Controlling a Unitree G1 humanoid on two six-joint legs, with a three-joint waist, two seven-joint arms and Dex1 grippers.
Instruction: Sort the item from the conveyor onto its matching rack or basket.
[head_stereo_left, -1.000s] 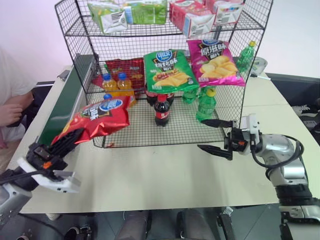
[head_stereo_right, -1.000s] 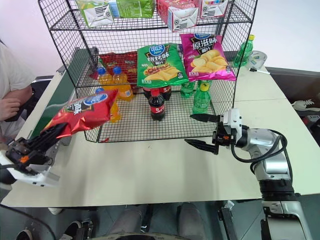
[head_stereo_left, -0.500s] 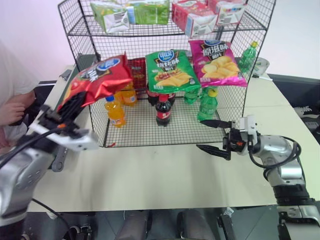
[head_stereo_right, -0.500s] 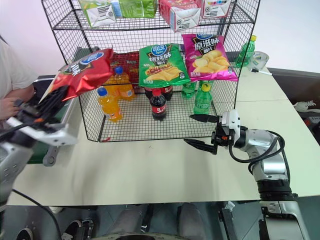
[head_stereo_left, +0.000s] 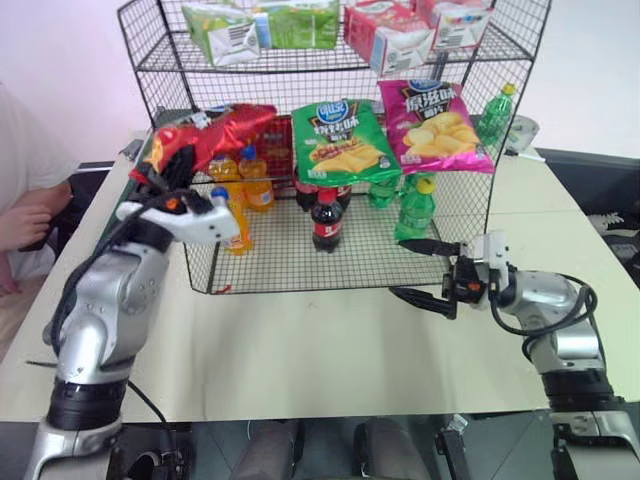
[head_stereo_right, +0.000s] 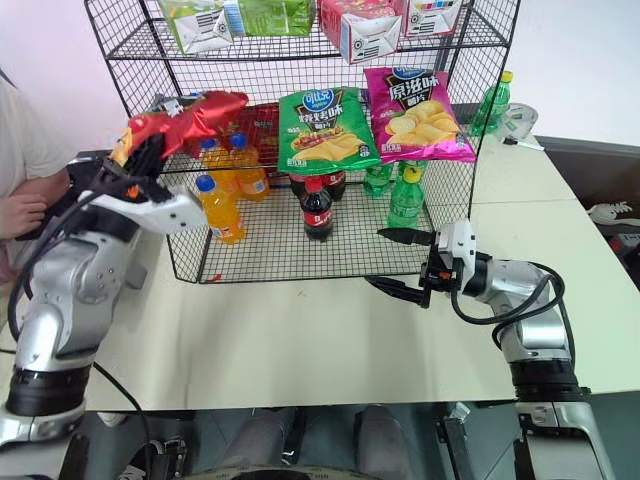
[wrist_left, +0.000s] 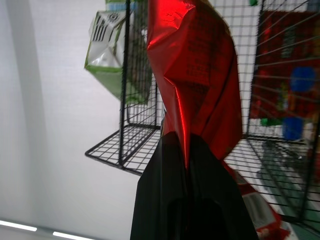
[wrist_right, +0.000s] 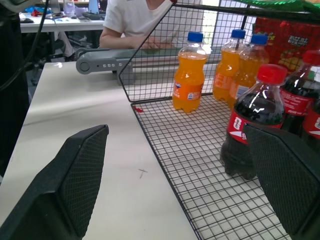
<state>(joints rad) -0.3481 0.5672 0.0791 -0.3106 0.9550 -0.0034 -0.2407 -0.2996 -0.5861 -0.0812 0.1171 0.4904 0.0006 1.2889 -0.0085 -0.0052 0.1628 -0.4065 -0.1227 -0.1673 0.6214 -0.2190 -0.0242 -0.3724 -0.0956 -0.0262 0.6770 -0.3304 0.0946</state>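
My left gripper has the glossy red crisp bag. It will let go of the bag on the middle level (head_stereo_left: 248, 128) beside the green crisp bag.
The glossy red crisp bag (head_stereo_left: 225, 128) is held up at the front left corner of the black wire rack (head_stereo_left: 285, 262), level with its middle tier. My left gripper (head_stereo_left: 172, 168) is shut on the bag's lower end, and its black fingers (wrist_left: 185, 195) pinch the foil (wrist_left: 197, 65). Another red bag (head_stereo_left: 272, 140) hangs inside the rack behind it. My right gripper (head_stereo_left: 424, 271) is open and holds nothing, pointing left just off the rack's front right corner. The grey end of the conveyor frame (wrist_right: 98, 63) lies left of the rack.
A green crisp bag (head_stereo_left: 340, 140) and a pink one (head_stereo_left: 436, 124) hang on the middle tier. Orange bottles (head_stereo_left: 236, 218), a cola bottle (head_stereo_left: 322, 220) and green bottles (head_stereo_left: 412, 208) stand on the bottom grid. Cartons (head_stereo_left: 260, 25) fill the top shelf. A person's hand (head_stereo_left: 25, 225) rests at the left.
My left arm has lifted the red bag up and forward from low over the table's left side to the rack's front left corner. The right gripper has stayed put.
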